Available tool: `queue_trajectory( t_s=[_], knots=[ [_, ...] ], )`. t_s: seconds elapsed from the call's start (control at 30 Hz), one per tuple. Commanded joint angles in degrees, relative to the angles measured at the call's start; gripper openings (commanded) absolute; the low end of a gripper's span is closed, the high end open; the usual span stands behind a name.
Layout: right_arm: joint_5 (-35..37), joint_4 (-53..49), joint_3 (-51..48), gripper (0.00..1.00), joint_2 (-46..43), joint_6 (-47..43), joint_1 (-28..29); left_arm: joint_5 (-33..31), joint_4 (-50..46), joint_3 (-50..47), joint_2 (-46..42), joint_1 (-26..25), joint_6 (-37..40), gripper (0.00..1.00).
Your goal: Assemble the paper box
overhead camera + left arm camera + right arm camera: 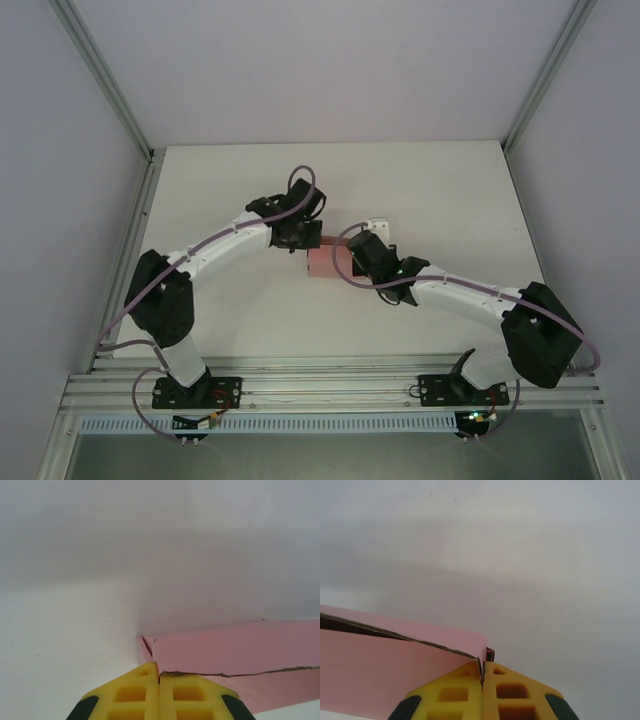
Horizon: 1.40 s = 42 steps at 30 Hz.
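Note:
My left gripper will open and move to the box's left end point(312, 262), one finger over the top and the other in front of the end face, because the paper box's long seam gapes while my left gripper pinches just a corner.
The paper box point(323, 264) is a small pink folded box lying at the middle of the white table, between my two grippers. My left gripper point(303, 243) meets its far left corner. In the left wrist view the yellow fingers point(137, 692) are pressed together, and the left gripper point(159, 672) is pinching the brown cut edge of the pink box point(240, 650). My right gripper point(350, 262) is at the box's right end. In the right wrist view the right gripper point(483, 672) is shut on a thin wall of the box point(380, 665), whose edge shows between the fingertips.
The white table point(420, 190) stretches behind and to both sides of the box. Aluminium posts point(110, 85) stand at the back corners, white walls close in the sides, and a metal rail point(330, 385) carries the arm bases at the near edge.

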Motion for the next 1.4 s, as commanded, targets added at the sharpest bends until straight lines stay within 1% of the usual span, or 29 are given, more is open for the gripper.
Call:
queue_trajectory(
  t_s=[0.0, 0.17, 0.23, 0.33, 0.43, 0.63, 0.7, 0.8, 0.83, 0.9, 0.97, 1.0, 1.07, 1.13, 1.17, 1.2, 1.23, 1.27, 1.3, 1.33, 1.37],
  knots=[
    [-3.0, -2.5, -3.7, 0.0, 0.7, 1.6, 1.1, -1.1, 4.9, -9.2, -3.6, -2.0, -1.1, 0.0],
    [-3.5, 0.3, -6.3, 0.0, -1.0, 2.0, 1.5, -1.0, 13.0, -19.9, -9.0, -3.7, -1.3, 0.0],
    [-3.8, 2.6, -8.0, 0.0, -1.5, 1.3, 1.8, -1.3, 15.4, -22.9, -10.3, -4.1, -1.9, 0.02],
    [-5.0, 7.7, -11.2, 0.0, -2.0, 0.1, 2.2, -0.7, 19.5, -26.1, -10.1, -5.1, -2.8, 0.02],
    [-5.2, 9.5, -13.0, 0.0, -1.7, 0.9, 2.3, -2.0, 22.7, -28.6, -9.4, -6.0, -3.5, 0.0],
    [-5.7, 11.7, -16.6, 0.0, -0.8, 0.8, 2.5, -1.0, 24.5, -33.6, -11.5, -6.8, -3.0, 0.0],
    [-4.8, 12.9, -17.9, 0.0, 0.3, 1.0, 2.5, 0.1, 25.7, -35.2, -12.8, -6.9, -3.0, 0.02],
    [-4.3, 13.7, -18.5, 0.0, 1.4, 1.9, 2.7, 0.5, 25.0, -35.6, -14.7, -6.9, -4.1, 0.08],
    [-4.4, 13.9, -18.5, 0.0, 1.4, 1.7, 2.8, 0.6, 24.5, -35.3, -15.2, -6.9, -4.1, 0.13],
    [-4.2, 14.0, -18.3, 0.0, 1.3, 1.3, 3.0, 0.1, 22.5, -33.8, -16.2, -6.9, -4.2, 0.26],
    [-3.0, 12.3, -17.8, 0.0, 1.0, 1.8, 3.2, -1.3, 16.6, -30.0, -16.1, -6.9, -5.1, 0.31],
    [-2.3, 11.9, -17.7, 0.0, 0.8, 1.8, 3.3, -1.6, 13.7, -27.7, -15.9, -6.9, -5.8, 0.35],
    [-1.6, 11.5, -17.9, 0.0, 0.4, 2.0, 3.4, -0.2, 10.8, -24.4, -16.0, -6.9, -6.8, 0.53],
    [-1.6, 10.8, -17.7, 0.0, -0.2, 1.8, 3.6, 1.4, 10.7, -23.1, -17.0, -6.9, -8.2, 0.58],
    [-1.4, 10.3, -17.6, 0.0, -0.5, 1.7, 3.7, 1.2, 10.0, -22.5, -17.5, -6.9, -9.3, 0.64],
    [-1.1, 10.3, -17.7, 0.0, -0.9, 1.6, 3.9, 0.3, 8.6, -21.6, -18.0, -6.8, -10.3, 0.73],
    [-0.9, 10.7, -18.0, 0.0, -1.3, 1.5, 4.0, -0.9, 6.9, -20.7, -18.4, -6.8, -11.7, 0.79],
    [-0.9, 11.3, -18.2, 0.0, -1.6, 1.2, 4.1, -1.8, 5.4, -19.9, -18.6, -6.5, -13.0, 0.83],
    [-0.9, 11.4, -18.2, 0.0, -1.9, 1.1, 4.1, -2.1, 4.3, -19.1, -19.0, -6.1, -14.3, 0.93],
    [-1.1, 11.4, -18.1, 0.0, -2.1, 0.9, 4.1, -1.9, 3.8, -18.6, -19.2, -5.6, -15.7, 1.0],
    [-1.3, 11.4, -18.0, 0.0, -2.3, 0.5, 4.2, -1.2, 4.0, -18.3, -19.2, -4.9, -17.2, 1.0]
  ],
)
